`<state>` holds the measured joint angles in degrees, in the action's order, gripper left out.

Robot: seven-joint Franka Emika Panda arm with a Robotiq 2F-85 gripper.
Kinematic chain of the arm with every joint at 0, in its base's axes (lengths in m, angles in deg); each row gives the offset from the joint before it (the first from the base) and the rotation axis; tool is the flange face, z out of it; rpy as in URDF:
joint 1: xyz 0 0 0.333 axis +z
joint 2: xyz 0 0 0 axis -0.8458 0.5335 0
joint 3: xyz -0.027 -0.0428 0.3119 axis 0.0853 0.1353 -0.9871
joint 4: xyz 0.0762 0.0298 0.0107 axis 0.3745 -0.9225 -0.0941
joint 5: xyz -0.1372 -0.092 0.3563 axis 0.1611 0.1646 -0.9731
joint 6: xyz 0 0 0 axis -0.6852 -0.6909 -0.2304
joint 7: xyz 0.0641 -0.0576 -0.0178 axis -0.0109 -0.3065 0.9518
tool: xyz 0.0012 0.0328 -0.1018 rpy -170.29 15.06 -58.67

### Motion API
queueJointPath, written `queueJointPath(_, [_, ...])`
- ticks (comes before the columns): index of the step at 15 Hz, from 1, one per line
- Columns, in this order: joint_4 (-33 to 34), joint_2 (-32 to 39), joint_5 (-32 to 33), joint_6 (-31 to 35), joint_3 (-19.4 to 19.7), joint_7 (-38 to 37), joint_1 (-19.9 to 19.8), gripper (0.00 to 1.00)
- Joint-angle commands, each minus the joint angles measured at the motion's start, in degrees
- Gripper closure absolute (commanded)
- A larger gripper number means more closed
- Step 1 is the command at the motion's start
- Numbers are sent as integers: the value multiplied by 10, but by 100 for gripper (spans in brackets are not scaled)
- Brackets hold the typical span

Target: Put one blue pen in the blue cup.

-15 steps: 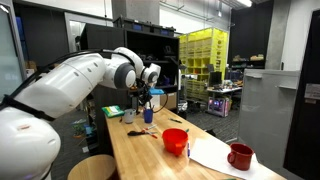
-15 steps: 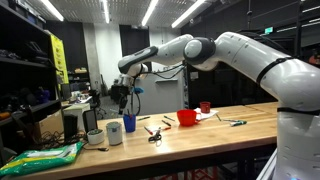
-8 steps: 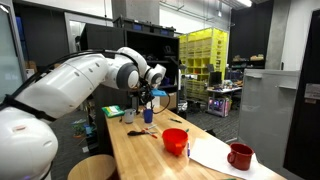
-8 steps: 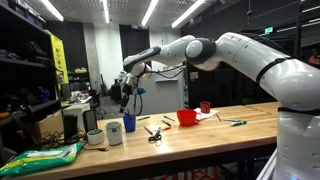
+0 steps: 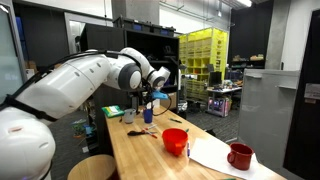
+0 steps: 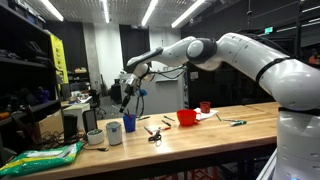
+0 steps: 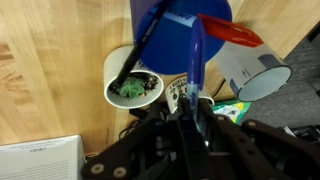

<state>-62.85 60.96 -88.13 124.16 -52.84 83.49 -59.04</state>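
Next, I will let go of the blue pen, now held just above the blue cup, with my gripper still above the blue cup [image 5: 149, 110] [image 7: 174, 40] beside the dark pen, near the white cup.
The small blue cup [image 7: 170, 50] fills the top of the wrist view and has a dark pen [image 7: 135, 62] leaning in it. My gripper [image 7: 192, 112] is shut on a blue pen [image 7: 197, 65], whose far end points at the cup from above. In both exterior views the gripper [image 5: 150, 95] [image 6: 127, 98] hangs just above the blue cup [image 5: 148, 114] [image 6: 129, 124] at the far end of the wooden table [image 5: 150, 150].
A white cup with green contents [image 7: 133, 85] and a white mug [image 7: 250, 65] stand right beside the blue cup. A white cylinder [image 6: 114, 132], scissors [image 6: 154, 135], a red cup [image 5: 175, 140], another red cup [image 5: 240, 155] and white paper [image 5: 215, 155] lie on the table.
The gripper with the blue pen has shifted a little sideways and lower, closer over the blue cup. Nothing on the table has moved.
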Motion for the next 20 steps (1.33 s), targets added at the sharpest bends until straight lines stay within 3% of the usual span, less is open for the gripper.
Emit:
queueJointPath(1, [-31,-9,-19,27,-12,10,-8,97])
queueJointPath(8, [-65,-16,-40,88,-27,49,-32,97])
queueJointPath(15, [-79,-12,-115,110,-58,111,-73,97])
queueJointPath(20, [-83,-4,-172,107,-56,146,-81,97])
